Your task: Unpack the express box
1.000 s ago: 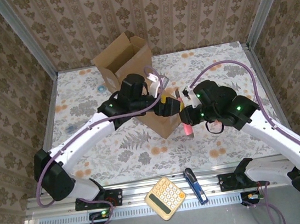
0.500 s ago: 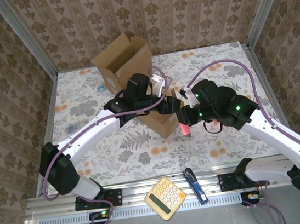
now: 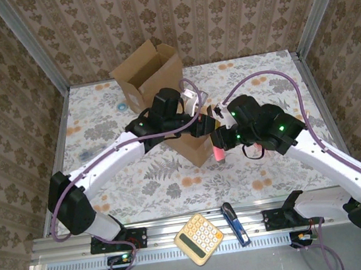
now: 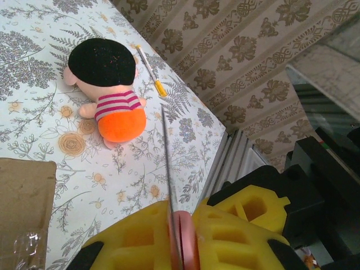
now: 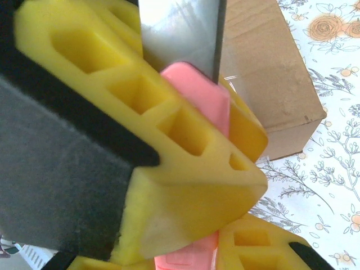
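Both grippers crowd together near the box cutter's pink front end, so next my right gripper opens and takes the free back end of the cutter's handle (image 3: 219,154).
The express box (image 3: 192,148) is a small closed cardboard box at the table's middle; its corner (image 4: 22,197) and side (image 5: 270,73) show in the wrist views. Just right of it, both grippers meet on a pink box cutter (image 3: 220,151). My right gripper (image 3: 224,141) (image 5: 225,230) is shut on the cutter's pink handle (image 5: 185,259). My left gripper (image 3: 207,126) (image 4: 181,216) is shut on its pink front end (image 4: 190,236). The thin metal blade (image 4: 167,146) (image 5: 180,34) sticks out past the yellow fingers (image 4: 129,242).
A larger open cardboard box (image 3: 149,72) stands at the back. A plush doll (image 4: 107,90) with black hair and orange trousers lies on the flowered cloth beside a yellow pen (image 4: 151,70). A calculator (image 3: 199,239) and a blue tool (image 3: 235,223) rest on the front rail.
My left gripper moved right to the cutter and closed on its front end. The right gripper kept its hold and shifted slightly left.
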`<control>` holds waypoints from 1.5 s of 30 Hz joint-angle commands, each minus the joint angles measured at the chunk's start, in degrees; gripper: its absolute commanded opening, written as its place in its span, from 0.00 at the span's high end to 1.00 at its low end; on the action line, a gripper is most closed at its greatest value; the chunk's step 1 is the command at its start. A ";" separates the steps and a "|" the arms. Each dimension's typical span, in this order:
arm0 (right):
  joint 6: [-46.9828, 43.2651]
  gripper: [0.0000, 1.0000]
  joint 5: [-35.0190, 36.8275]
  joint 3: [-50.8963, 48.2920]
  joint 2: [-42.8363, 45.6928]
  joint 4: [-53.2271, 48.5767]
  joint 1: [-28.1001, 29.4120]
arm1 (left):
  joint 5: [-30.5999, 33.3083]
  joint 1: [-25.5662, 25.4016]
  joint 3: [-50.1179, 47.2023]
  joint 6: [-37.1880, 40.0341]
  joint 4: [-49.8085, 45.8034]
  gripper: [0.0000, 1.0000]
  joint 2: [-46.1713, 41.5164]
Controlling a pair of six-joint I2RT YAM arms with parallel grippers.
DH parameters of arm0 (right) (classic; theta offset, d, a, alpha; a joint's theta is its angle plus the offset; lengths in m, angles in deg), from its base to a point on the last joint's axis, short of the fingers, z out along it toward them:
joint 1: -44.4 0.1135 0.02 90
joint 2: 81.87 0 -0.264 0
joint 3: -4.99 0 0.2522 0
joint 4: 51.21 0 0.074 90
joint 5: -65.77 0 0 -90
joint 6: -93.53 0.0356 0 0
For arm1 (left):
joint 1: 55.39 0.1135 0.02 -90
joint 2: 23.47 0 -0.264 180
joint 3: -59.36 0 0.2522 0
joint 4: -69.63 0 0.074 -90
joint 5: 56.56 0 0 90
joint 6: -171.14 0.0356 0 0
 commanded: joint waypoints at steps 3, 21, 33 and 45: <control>0.38 0.53 0.03 2.07 0.15 3.62 1.31 | 2.32 1.06 4.09 2.27 -6.95 1.00 0.82; 1.83 0.16 49.92 15.37 -17.97 -9.07 24.50 | 8.15 9.29 22.46 -3.26 -28.01 1.00 7.17; 17.70 0.31 64.74 17.58 -26.42 -16.12 26.08 | 6.72 10.23 20.77 -5.76 -26.62 1.00 2.97; 18.67 1.00 68.23 17.05 -24.68 -16.68 26.16 | 3.47 11.11 17.38 -6.43 -21.71 0.57 -1.19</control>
